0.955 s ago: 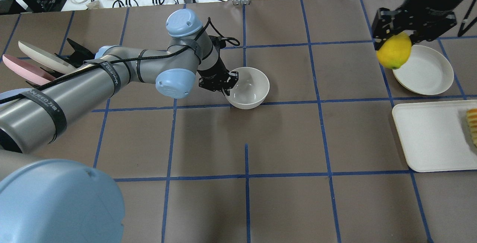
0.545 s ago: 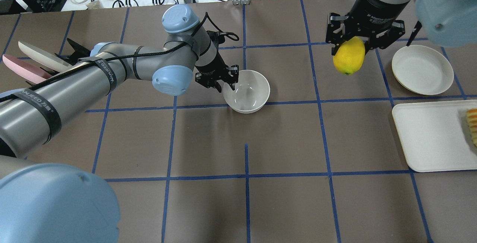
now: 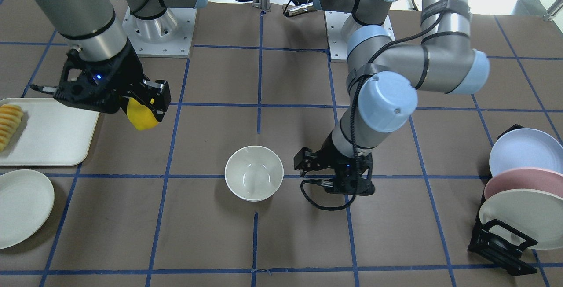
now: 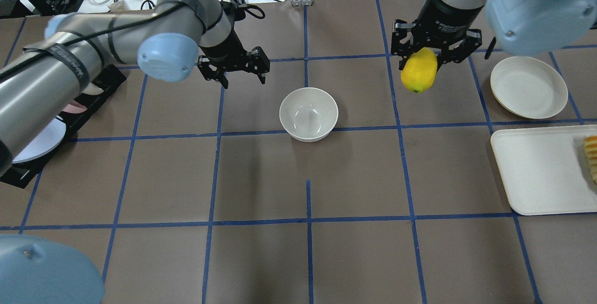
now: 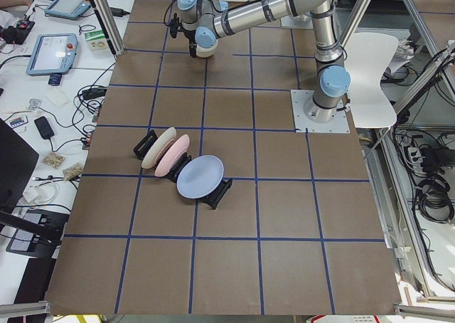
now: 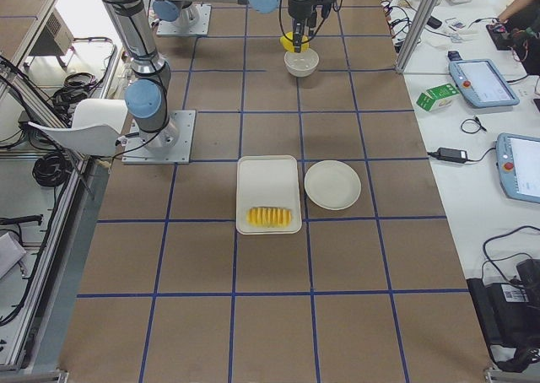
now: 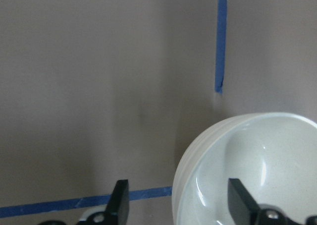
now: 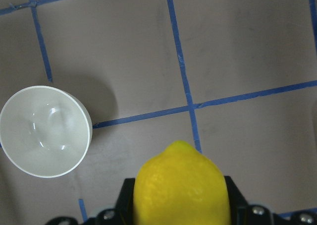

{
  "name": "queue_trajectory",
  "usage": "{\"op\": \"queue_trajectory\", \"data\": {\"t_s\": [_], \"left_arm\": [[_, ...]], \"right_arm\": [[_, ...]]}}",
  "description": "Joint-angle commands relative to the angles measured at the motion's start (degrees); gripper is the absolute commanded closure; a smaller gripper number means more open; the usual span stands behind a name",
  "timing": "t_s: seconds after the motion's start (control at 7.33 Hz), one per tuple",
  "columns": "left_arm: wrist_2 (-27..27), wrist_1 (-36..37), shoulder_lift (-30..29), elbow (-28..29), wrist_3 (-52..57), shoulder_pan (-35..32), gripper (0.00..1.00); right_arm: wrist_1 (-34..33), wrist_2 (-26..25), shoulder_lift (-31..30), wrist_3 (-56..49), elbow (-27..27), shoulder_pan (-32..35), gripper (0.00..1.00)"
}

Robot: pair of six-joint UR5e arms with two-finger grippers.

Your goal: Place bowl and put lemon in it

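The yellow lemon, now held in the air beside the bowl, will be let go by my right gripper in the middle of the empty cream-white bowl [image 3: 256,179] [image 8: 45,128] on the blue tape line.
The cream-white bowl [image 4: 308,114] stands upright and empty on the brown table, on a blue tape line; it also shows in the front view [image 3: 254,172]. My left gripper [image 4: 243,79] is open and empty, above the table close to the left of the bowl. In the left wrist view the bowl [image 7: 252,170] sits by the right finger [image 7: 240,197]. My right gripper [image 4: 419,59] is shut on the yellow lemon [image 4: 419,70] and holds it in the air to the right of the bowl. The right wrist view shows the lemon [image 8: 181,185] and the bowl [image 8: 44,131].
A shallow white plate [image 4: 528,87] lies at the right. A white tray [image 4: 541,169] beside it holds ridged yellow-orange sliced food [image 4: 591,155]. A black rack with coloured plates [image 3: 519,190] stands on the robot's left side.
My left gripper has let go of the bowl's rim and moved up and a little to the left. My right gripper has carried the lemon leftward, from over the plate toward the bowl.
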Motion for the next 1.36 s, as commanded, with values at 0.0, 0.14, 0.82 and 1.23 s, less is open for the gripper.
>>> {"op": "queue_trajectory", "data": {"t_s": [0.0,0.14,0.82,1.23], "left_arm": [[2.29,-13.18,4.46,6.89,6.39,4.66,0.0],[2.9,-15.57,6.39,6.47,7.9,4.68,0.0],[2.73,-18.76,16.68,0.51,7.92,5.29,0.0],[2.82,-18.15,18.62,-1.89,8.0,5.65,0.0]], "right_arm": [[-9.34,-0.41,8.28,6.31,0.03,6.82,0.64],[-16.18,-0.94,12.76,9.92,0.03,11.73,0.64],[-25.65,-5.86,23.26,11.89,0.82,20.39,0.64],[-28.99,-5.43,26.6,9.52,0.91,20.4,0.37]]}}
